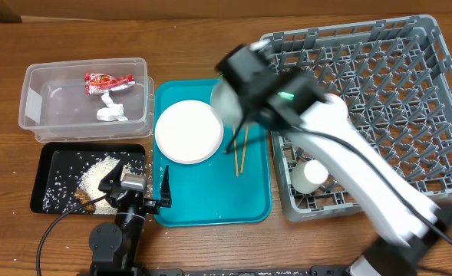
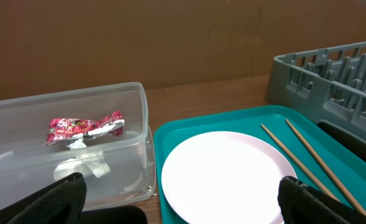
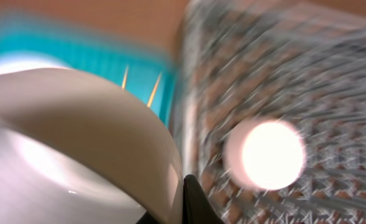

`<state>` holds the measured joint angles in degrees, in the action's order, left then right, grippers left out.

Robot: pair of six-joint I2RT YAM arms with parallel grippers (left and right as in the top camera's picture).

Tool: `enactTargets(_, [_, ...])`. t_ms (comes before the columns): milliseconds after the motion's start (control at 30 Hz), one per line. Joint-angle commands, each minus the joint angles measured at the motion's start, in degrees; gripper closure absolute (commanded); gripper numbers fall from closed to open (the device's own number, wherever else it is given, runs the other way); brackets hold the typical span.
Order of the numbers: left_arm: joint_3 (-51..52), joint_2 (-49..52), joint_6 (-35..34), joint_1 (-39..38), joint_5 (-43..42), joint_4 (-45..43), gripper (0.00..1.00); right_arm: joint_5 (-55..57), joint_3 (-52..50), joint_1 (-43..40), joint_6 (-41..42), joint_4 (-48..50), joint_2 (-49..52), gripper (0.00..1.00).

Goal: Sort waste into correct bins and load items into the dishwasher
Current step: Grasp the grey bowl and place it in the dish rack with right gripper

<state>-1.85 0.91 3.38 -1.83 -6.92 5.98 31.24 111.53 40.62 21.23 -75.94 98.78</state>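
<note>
The pale bowl will go in the middle of the grey dish rack [image 1: 375,107], beyond the small white cup. I should set it down there with my right gripper. The bowl is now over the teal tray's corner.
My right gripper [image 1: 239,90] is shut on the rim of a pale bowl [image 1: 222,101] and holds it in the air over the teal tray's far right corner, beside the grey dish rack [image 1: 379,84]. The bowl fills the left of the right wrist view [image 3: 77,143], which is blurred. A small white cup [image 1: 311,175] stands in the rack's near left part. A white plate [image 1: 189,132] and two chopsticks [image 1: 241,149] lie on the teal tray. My left gripper [image 1: 137,181] is open and empty near the front edge, facing the plate [image 2: 226,177]. A second bowl shows in the rack, partly hidden by my right arm.
The clear tub [image 1: 34,107] at the far left holds a red sachet [image 1: 108,80] and a white napkin [image 1: 112,111]. The black tray [image 1: 45,180] holds rice and brown scraps [image 1: 95,178]. The teal tray [image 1: 210,207] lies between them and the rack.
</note>
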Motion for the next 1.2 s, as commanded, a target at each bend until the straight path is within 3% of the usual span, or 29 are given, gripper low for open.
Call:
enactTargets(0, [0.61, -0.63, 0.48, 0.33, -0.15, -0.22, 0.0, 13.11, 1.38, -2.45, 10.03, -1.18, -5.53, 0.96])
enactTargets(33, [0.61, -0.63, 0.48, 0.33, -0.13, -0.24, 0.0, 15.13, 1.36, -3.56, 12.26, -2.64, -5.73, 0.96])
enactTargets(200, [0.61, -0.63, 0.48, 0.33, -0.15, -0.24, 0.0, 27.5, -1.31, -17.57, 38.91, -17.18, -4.94, 0.96])
enactTargets(267, [0.61, -0.63, 0.48, 0.33, -0.15, -0.24, 0.0, 27.34, -3.02, -22.14, 40.79, -17.57, -4.59, 0.96])
enactTargets(400, [0.61, -0.63, 0.48, 0.33, -0.15, -0.22, 0.0, 27.21, -9.92, -33.51, 40.63, -12.83, -3.78, 0.96])
enactTargets(567, [0.61, -0.63, 0.48, 0.33, -0.15, -0.22, 0.0, 27.19, -16.09, -39.5, 39.87, -8.52, -1.01, 0.96])
enactTargets(700, [0.61, -0.63, 0.48, 0.33, -0.13, -0.22, 0.0, 27.21, -17.77, -40.81, 38.18, -5.4, 3.02, 0.96])
enactTargets(933, [0.61, -0.63, 0.48, 0.33, -0.15, -0.24, 0.0, 31.39, -17.77, -40.7, 25.53, 2.82, 10.32, 0.96])
enactTargets(1167, [0.61, -0.63, 0.48, 0.33, -0.13, -0.24, 0.0, 34.47, -17.77, -40.7, 23.23, 3.8, 14.36, 0.96])
